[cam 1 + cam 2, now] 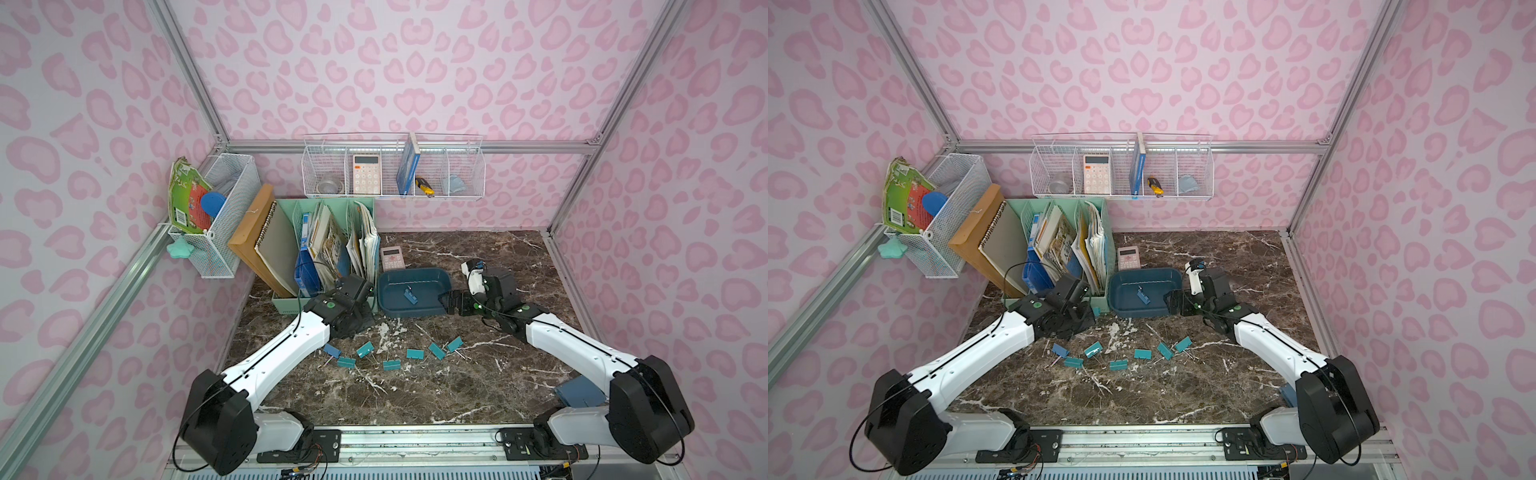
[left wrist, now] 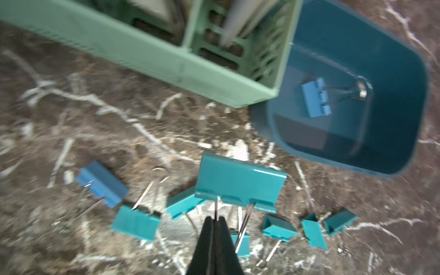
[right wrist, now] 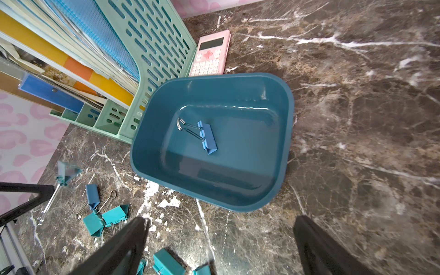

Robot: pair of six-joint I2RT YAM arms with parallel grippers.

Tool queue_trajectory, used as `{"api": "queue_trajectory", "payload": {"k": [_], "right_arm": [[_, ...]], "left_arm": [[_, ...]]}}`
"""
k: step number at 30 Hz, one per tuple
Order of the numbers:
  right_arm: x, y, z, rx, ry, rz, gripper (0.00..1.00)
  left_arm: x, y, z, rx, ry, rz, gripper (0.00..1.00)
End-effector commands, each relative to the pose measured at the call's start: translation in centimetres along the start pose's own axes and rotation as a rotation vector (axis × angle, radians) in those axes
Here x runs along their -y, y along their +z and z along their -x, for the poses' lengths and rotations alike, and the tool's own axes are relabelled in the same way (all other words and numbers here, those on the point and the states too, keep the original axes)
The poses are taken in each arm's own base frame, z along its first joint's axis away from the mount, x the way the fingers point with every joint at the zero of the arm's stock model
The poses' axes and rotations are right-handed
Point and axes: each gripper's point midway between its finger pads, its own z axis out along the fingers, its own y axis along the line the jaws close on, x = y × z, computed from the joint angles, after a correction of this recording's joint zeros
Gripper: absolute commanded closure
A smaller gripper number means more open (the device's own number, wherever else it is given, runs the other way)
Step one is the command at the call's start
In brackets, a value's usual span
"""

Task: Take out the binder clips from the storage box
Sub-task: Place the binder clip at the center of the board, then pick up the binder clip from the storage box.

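Next, I let go of the teal clip with my left gripper on the marble (image 1: 304,356) (image 2: 20,187) beside the blue clip, to extend the outer end of the row. The teal clip now hangs above that row.
The dark blue storage box (image 1: 432,272) (image 3: 289,133) stands beside the green organizer. One blue binder clip (image 1: 410,296) (image 3: 207,138) (image 2: 315,97) lies on its floor. Several teal binder clips (image 1: 391,365) and one blue clip (image 1: 332,351) lie in a curved row on the marble in front of the box. My left gripper (image 2: 215,217) is shut on the wire handle of a teal clip (image 2: 240,182), hanging above that row, left of the box. My right gripper (image 1: 444,302) (image 3: 221,228) is open and empty at the box's right end.
A mint-green file organizer (image 1: 324,245) full of books stands left of the box, and a pink calculator (image 1: 392,257) lies behind it. White wire baskets (image 1: 392,166) (image 1: 216,212) hang on the walls. A blue flat object (image 1: 579,392) lies by the right arm's base.
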Motion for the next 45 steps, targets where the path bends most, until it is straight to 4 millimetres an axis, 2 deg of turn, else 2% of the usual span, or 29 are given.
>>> {"api": "queue_trajectory", "payload": {"k": [1, 5, 9, 11, 16, 22, 24, 29, 32, 34, 36, 37, 41, 43, 45], "right_arm": [[-1.2, 0.5, 0.7, 0.006, -0.022, 0.033, 0.01], [-3.0, 1.7, 1.2, -0.004, -0.064, 0.061, 0.01], [-4.4, 3.8, 1.5, -0.044, -0.085, 0.072, 0.01], [-5.0, 5.2, 1.5, -0.072, -0.093, 0.074, 0.09], [-4.6, 8.4, 1.2, -0.137, -0.084, 0.032, 0.23], [-4.9, 11.4, 0.9, -0.188, -0.156, -0.026, 0.29], [-5.3, 12.3, 1.3, -0.188, -0.190, -0.053, 0.32], [-4.8, 14.2, 1.5, -0.213, -0.212, -0.127, 0.49], [-4.4, 15.0, 1.3, -0.230, -0.216, -0.145, 0.55], [-4.3, 15.3, 1.1, -0.238, -0.219, -0.146, 0.59], [-4.3, 15.5, 1.0, -0.243, -0.220, -0.147, 0.65], [-4.2, 15.6, 1.0, -0.246, -0.219, -0.149, 0.69], [-4.3, 15.5, 1.2, -0.238, -0.220, -0.151, 0.89], [-4.3, 15.4, 1.5, -0.233, -0.220, -0.161, 0.98], [-4.3, 15.0, 2.0, -0.225, -0.217, -0.175, 1.00]], "left_arm": [[-5.9, -1.1, -0.7, 0.032, -0.104, 0.175, 1.00], [-11.3, -1.8, -1.2, 0.071, -0.217, 0.294, 1.00], [-14.4, -1.2, -2.3, 0.054, -0.308, 0.363, 1.00], [-15.2, -0.5, -2.6, 0.038, -0.345, 0.379, 1.00], [-16.3, 1.5, -2.7, -0.009, -0.404, 0.384, 1.00], [-16.8, 3.9, -2.5, -0.080, -0.423, 0.394, 1.00], [-16.8, 4.5, -2.7, -0.099, -0.421, 0.398, 1.00], [-17.4, 5.1, -3.1, -0.131, -0.416, 0.423, 1.00], [-17.7, 5.1, -3.2, -0.139, -0.415, 0.439, 0.99], [-17.8, 5.2, -3.2, -0.143, -0.413, 0.445, 0.93], [-17.8, 5.3, -3.3, -0.152, -0.411, 0.449, 0.77], [-17.7, 5.2, -3.3, -0.159, -0.410, 0.449, 0.73], [-17.7, 4.3, -3.2, -0.175, -0.405, 0.471, 0.65], [-17.6, 3.6, -2.7, -0.166, -0.400, 0.474, 0.53], [-17.2, 2.7, -1.9, -0.154, -0.401, 0.464, 0.50]]}}
